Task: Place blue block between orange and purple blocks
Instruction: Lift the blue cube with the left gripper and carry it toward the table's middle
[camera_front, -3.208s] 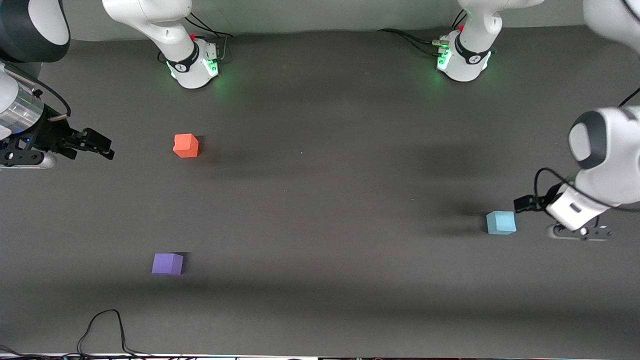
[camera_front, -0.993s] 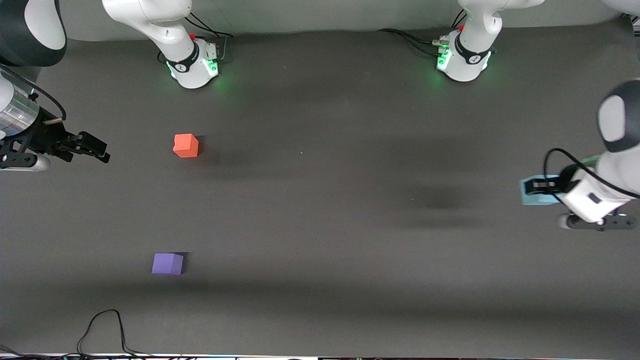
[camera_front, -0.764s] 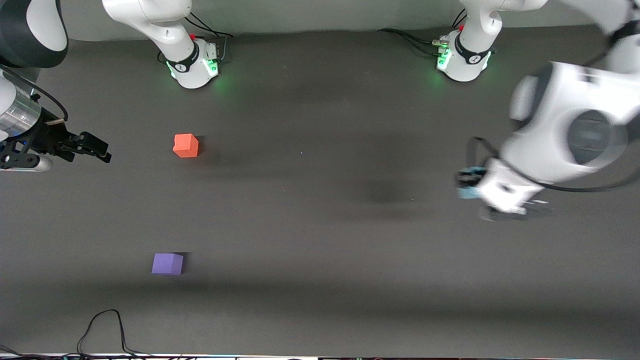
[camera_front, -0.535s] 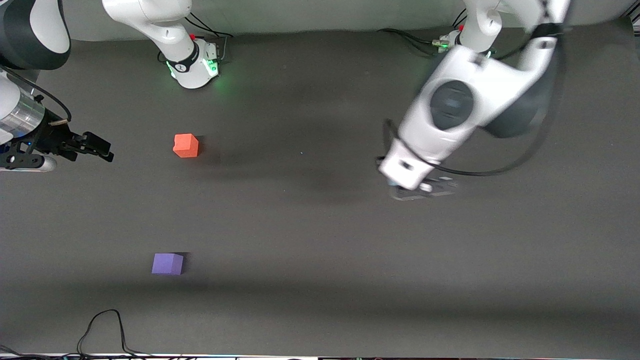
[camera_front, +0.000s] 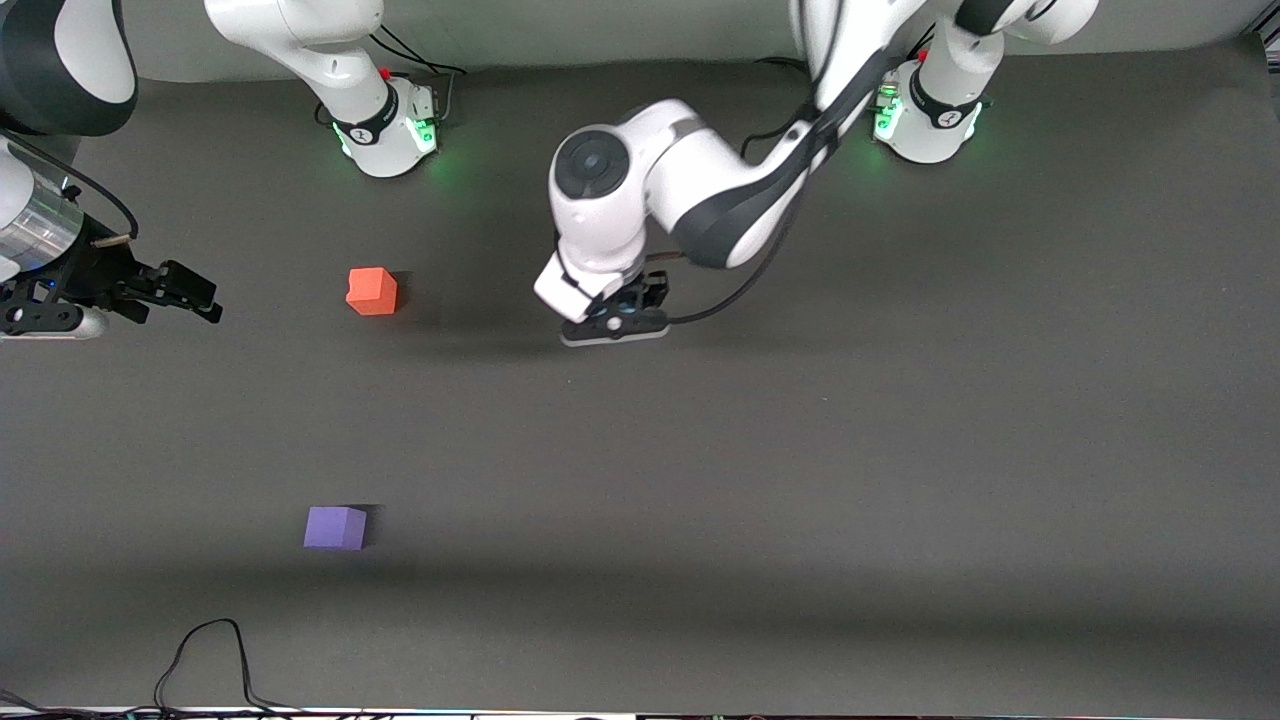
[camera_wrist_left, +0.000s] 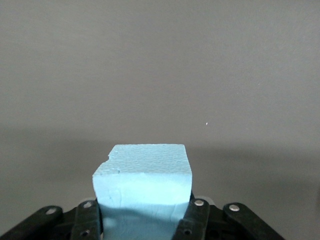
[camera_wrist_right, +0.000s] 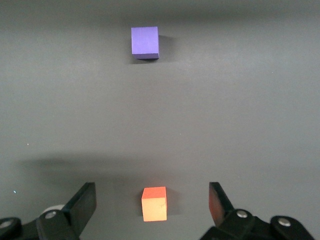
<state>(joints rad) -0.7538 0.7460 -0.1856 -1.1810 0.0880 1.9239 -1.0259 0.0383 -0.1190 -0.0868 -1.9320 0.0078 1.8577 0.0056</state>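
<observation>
The light blue block will go from my left gripper onto bare mid-table mat, slightly nearer the front camera than the orange block (camera_front: 615, 370).
My left gripper (camera_front: 622, 306) is shut on the light blue block (camera_wrist_left: 142, 182) and holds it in the air over the middle of the mat. In the front view the hand hides the block. The orange block (camera_front: 372, 291) sits toward the right arm's end of the table. The purple block (camera_front: 335, 527) lies nearer the front camera than the orange one, with bare mat between them. My right gripper (camera_front: 198, 297) waits open beside the orange block. Its wrist view shows the orange block (camera_wrist_right: 154, 203) between its spread fingers, farther off, and the purple block (camera_wrist_right: 145, 42).
The table is covered by a dark grey mat (camera_front: 800, 480). The two arm bases (camera_front: 388, 128) (camera_front: 928, 118) stand along the edge farthest from the front camera. A black cable (camera_front: 210, 640) loops at the edge nearest it.
The left gripper closed on the blue block at the left arm's end of the table, lifted it and carried it fast to over the middle. The right arm has barely moved.
</observation>
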